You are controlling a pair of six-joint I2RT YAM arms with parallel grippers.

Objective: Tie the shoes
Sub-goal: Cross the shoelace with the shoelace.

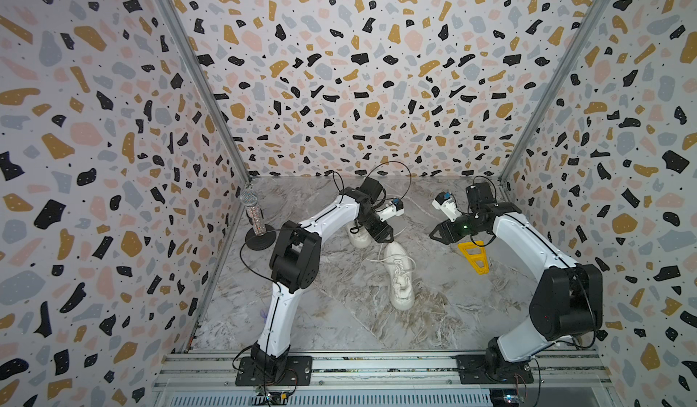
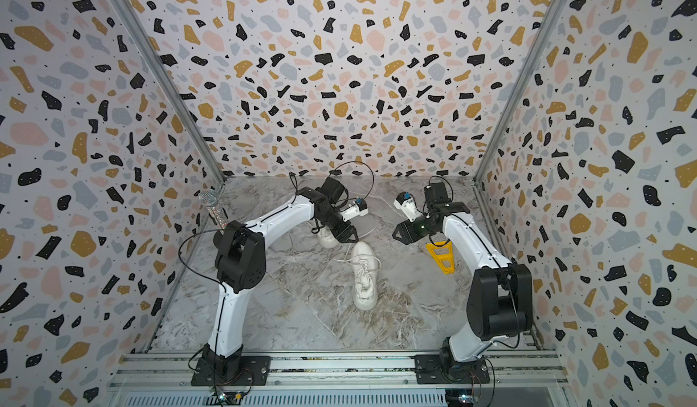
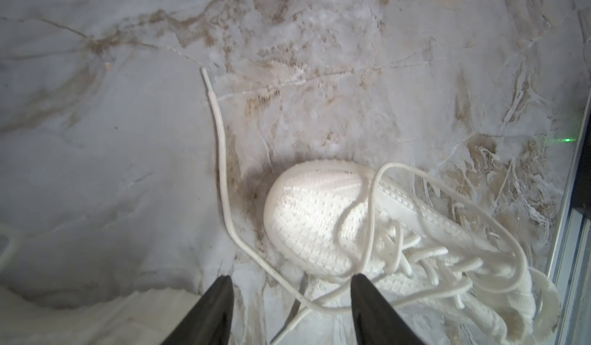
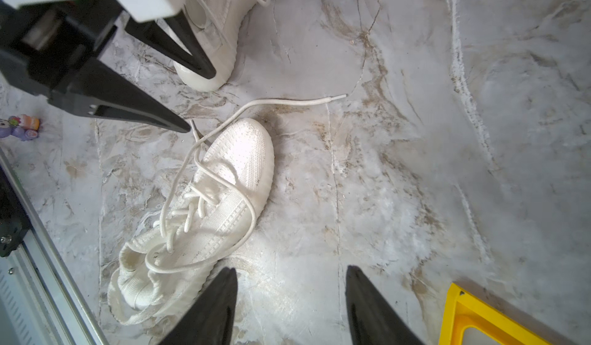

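Observation:
Next, my right gripper goes to the loose lace over the nearer shoe's upper point(image 1: 394, 260) point(image 4: 175, 186), just behind the shoe's toe, and closes there.
Two cream knit shoes lie on the marble floor. The nearer shoe point(image 1: 399, 277) point(image 2: 364, 277) point(image 4: 224, 193) has loose looped laces over its upper, and one lace end point(image 4: 294, 102) point(image 3: 220, 142) trails past its toe point(image 3: 313, 218). The far shoe point(image 1: 358, 235) point(image 4: 217, 23) is partly hidden under my left arm. My left gripper point(image 1: 384, 235) point(image 3: 292, 278) point(image 4: 198, 100) hangs open just above the gap between the two shoes, with a lace on the floor between its fingers, not gripped. My right gripper point(image 1: 439, 235) point(image 4: 291, 270) is open and empty, to the right of the nearer shoe.
A yellow triangular frame point(image 1: 473, 256) point(image 4: 479, 317) lies under my right arm. A glittery microphone on a black stand point(image 1: 251, 212) stands by the left wall. A small purple toy point(image 4: 19, 127) sits near the front rail. Patterned walls enclose three sides.

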